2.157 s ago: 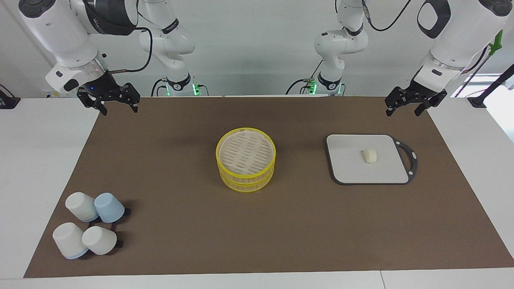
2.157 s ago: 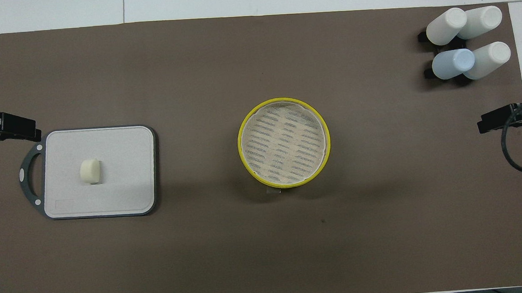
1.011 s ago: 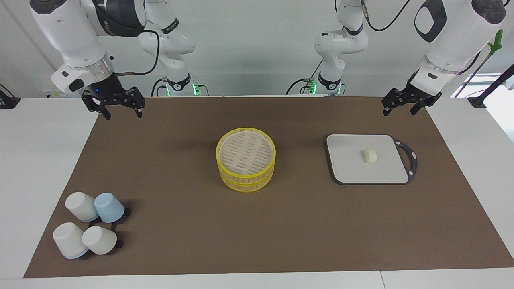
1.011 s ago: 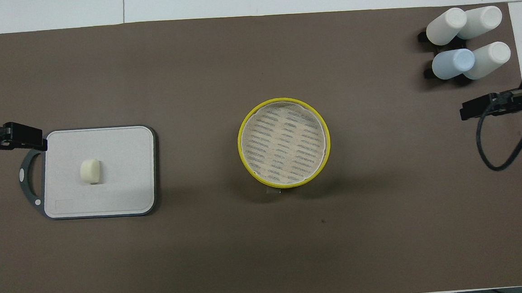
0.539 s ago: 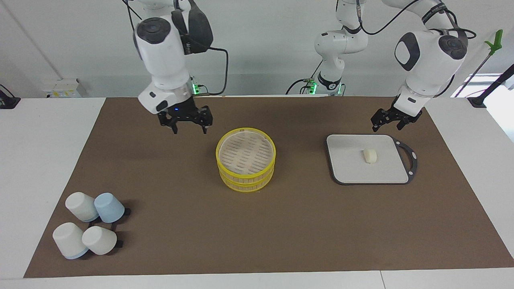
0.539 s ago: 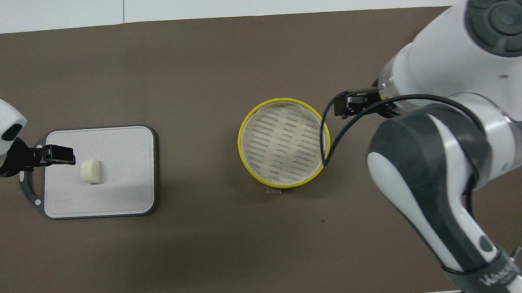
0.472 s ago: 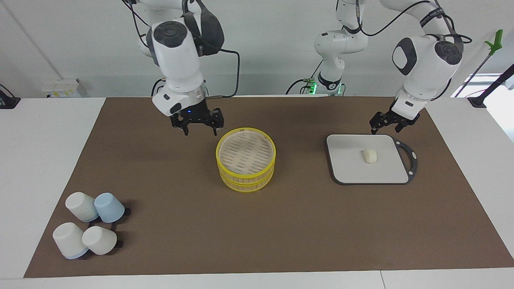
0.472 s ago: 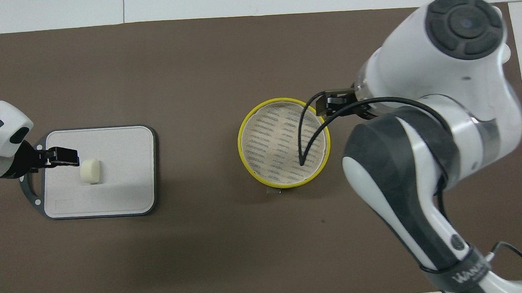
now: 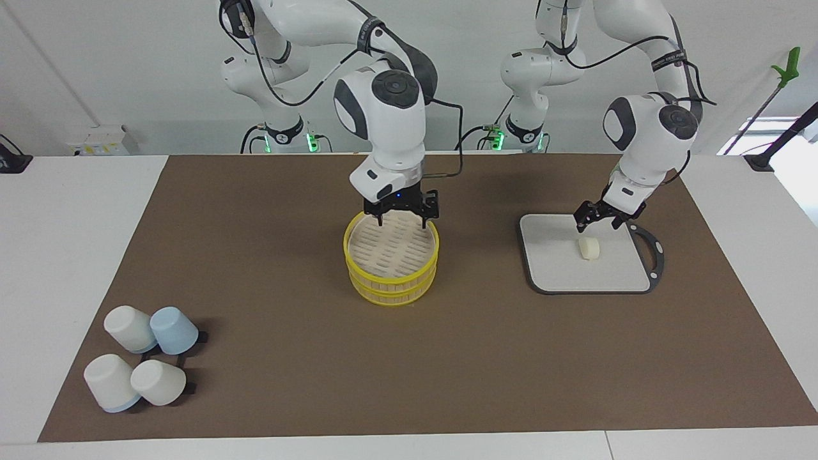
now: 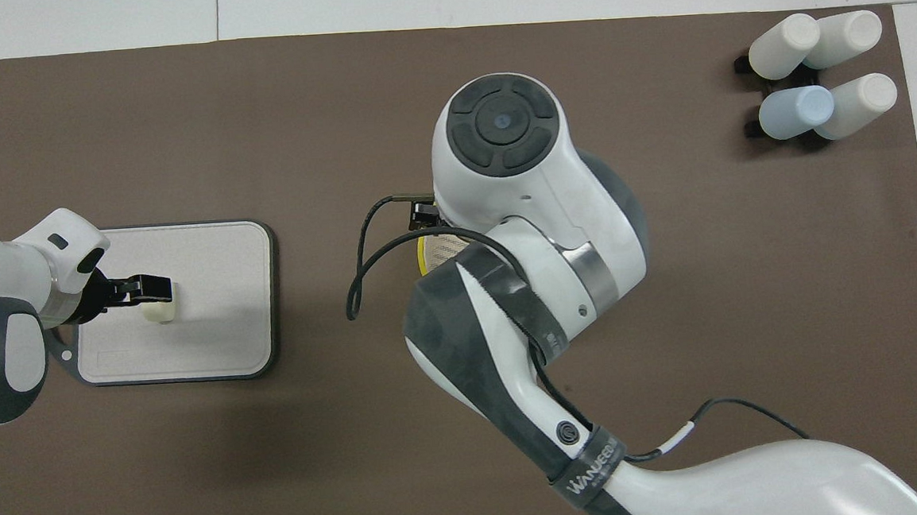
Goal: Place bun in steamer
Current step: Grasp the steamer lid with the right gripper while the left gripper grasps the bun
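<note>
Next, my right gripper closes on the lid's yellow rim point(image 10: 422, 255), on the side that faces the grey board, to lift the lid off the steamer.
The bun point(image 9: 588, 248) point(image 10: 164, 307), a small cream lump, lies in the middle of the grey board point(image 9: 556, 268) point(image 10: 214, 304). My left gripper point(image 9: 595, 225) point(image 10: 150, 288) hangs open just above the bun, over the board, not touching it. The steamer point(image 9: 391, 289), a basket and a lid with yellow rims, stands mid-mat with its lid on. My right gripper point(image 9: 401, 222) hovers open high over the steamer, toward the board's side. In the overhead view the right arm hides that gripper and all but a sliver of the steamer point(image 10: 432, 249).
Several white and blue cups point(image 9: 144, 361) point(image 10: 814, 76) lie tipped in a cluster at the right arm's end of the mat, far from the robots. The board's black handle point(image 9: 653, 252) points toward the left arm's end. A brown mat point(image 9: 255, 287) covers the table.
Both arms swung in from the mat's ends. The right gripper came over the steamer's rim. The left gripper came down over the board to just above the bun.
</note>
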You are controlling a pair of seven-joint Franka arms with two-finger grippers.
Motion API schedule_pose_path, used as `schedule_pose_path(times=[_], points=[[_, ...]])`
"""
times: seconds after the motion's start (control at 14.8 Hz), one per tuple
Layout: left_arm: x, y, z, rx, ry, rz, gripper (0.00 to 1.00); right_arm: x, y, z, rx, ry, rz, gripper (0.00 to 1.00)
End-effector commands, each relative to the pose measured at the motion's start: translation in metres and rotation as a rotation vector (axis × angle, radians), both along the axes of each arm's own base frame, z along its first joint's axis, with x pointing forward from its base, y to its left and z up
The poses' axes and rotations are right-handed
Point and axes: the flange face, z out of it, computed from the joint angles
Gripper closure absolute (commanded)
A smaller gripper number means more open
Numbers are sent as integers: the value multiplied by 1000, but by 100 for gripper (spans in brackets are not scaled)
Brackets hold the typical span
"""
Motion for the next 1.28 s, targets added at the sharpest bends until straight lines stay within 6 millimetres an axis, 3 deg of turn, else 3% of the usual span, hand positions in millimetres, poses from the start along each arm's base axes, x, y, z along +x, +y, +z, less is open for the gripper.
schedule_pose_path(times=[0.0, 0.27, 0.54, 0.74, 0.94, 1.01, 1.08, 1.21], points=[[3, 6, -22, 10, -31, -3, 1, 5, 34, -19, -1, -22, -31, 1], [3, 12, -39, 10, -41, -9, 5, -3, 51, -38, 22, -27, -17, 1], [-1, 15, -49, 9, -36, -13, 5, -6, 53, -59, 26, -28, -13, 3], [-5, 14, -61, 9, -36, -13, 5, -16, 66, -73, 15, -14, 8, 10], [-7, 14, -68, 8, -24, -13, 12, -18, 67, -80, 8, -9, 11, 34], [-6, 14, -67, 8, -27, -13, 18, -18, 67, -82, 8, -9, 9, 56], [-6, 14, -68, 8, -26, -13, 24, -18, 66, -83, 5, -5, -9, 99], [-5, 14, -66, 8, -29, -8, 47, -20, 67, -78, -10, -7, -10, 100]])
